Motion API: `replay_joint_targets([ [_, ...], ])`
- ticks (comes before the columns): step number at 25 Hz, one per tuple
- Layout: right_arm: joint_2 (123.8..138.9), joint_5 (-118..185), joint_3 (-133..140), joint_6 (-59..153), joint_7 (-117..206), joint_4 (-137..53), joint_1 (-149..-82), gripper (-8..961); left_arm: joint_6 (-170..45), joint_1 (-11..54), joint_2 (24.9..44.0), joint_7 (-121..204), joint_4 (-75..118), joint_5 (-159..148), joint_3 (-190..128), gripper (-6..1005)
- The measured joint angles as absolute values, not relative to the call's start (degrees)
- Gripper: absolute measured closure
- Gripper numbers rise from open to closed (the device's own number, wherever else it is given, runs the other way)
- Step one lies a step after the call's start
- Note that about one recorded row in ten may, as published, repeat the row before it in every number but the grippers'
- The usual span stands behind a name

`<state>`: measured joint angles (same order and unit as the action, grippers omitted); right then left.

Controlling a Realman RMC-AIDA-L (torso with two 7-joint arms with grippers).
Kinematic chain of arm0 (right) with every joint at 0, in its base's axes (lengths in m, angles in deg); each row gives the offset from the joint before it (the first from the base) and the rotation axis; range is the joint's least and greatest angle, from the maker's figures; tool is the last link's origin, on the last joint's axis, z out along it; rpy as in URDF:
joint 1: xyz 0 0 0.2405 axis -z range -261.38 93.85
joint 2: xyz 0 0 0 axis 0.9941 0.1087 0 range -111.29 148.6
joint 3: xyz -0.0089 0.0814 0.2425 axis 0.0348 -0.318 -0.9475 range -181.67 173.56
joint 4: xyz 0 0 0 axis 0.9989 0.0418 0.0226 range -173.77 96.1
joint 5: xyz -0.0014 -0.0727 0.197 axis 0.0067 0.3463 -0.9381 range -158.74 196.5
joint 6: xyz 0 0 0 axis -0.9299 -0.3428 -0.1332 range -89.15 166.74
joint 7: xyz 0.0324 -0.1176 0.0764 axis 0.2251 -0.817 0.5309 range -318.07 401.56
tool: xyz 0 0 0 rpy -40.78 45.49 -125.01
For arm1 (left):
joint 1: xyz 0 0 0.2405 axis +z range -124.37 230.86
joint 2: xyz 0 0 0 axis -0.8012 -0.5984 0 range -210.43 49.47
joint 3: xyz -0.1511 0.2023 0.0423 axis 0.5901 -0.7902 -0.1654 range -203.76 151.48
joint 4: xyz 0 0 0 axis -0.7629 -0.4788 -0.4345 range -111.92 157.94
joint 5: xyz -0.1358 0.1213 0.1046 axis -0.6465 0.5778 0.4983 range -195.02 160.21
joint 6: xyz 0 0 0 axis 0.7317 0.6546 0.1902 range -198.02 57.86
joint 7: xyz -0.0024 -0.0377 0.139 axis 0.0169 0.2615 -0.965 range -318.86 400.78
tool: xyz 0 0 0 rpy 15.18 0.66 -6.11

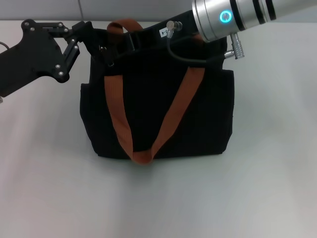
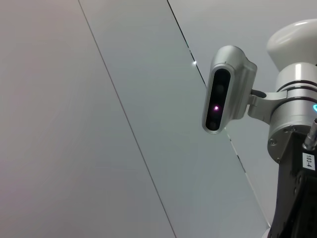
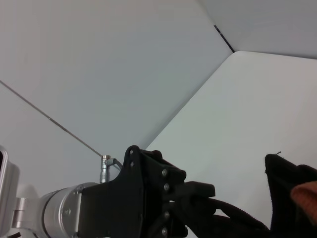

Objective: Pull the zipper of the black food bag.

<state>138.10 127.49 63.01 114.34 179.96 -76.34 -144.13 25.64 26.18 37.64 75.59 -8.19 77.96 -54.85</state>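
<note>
Next, my right gripper lets go of the zipper pull atop the front handle strap farther from my left gripper (image 1: pixel 186 58).
The black food bag (image 1: pixel 158 114) stands upright in the middle of the table, and one of its two orange-brown handles (image 1: pixel 119 114) hangs down the front. My left gripper (image 1: pixel 86 33) reaches in from the left and is shut on the bag's top left corner. It also shows in the right wrist view (image 3: pixel 208 198), next to the bag's edge (image 3: pixel 285 188). My right gripper (image 1: pixel 166 30) comes in from the upper right over the bag's top edge, with its tip near the top left corner. A small silver glint (image 1: pixel 103 48) near the left corner may be the zipper pull.
The bag stands on a white table (image 1: pixel 158 198). A grey wall (image 1: pixel 124 7) runs along the table's back edge. The left wrist view shows only wall panels and the right arm with its wrist camera (image 2: pixel 225 89) and part of its gripper.
</note>
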Motion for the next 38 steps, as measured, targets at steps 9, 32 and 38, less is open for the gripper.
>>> replay_joint_targets([
  [9, 138.14, 131.05, 64.38, 114.18, 186.34, -83.15, -140.33, 955, 25.14, 26.18, 37.54, 76.29, -8.20, 77.74, -54.79, 913],
  [32, 137.92, 135.64, 63.72, 116.41, 194.76, -99.19, -125.46, 954, 24.57, 26.21, 37.31, 76.47, -8.19, 77.22, -54.77, 906],
  [38, 137.92, 135.73, 61.30, 117.61, 195.09, -102.89, -121.13, 954, 24.35, 26.18, 37.26, 76.91, -8.19, 77.17, -54.68, 904],
])
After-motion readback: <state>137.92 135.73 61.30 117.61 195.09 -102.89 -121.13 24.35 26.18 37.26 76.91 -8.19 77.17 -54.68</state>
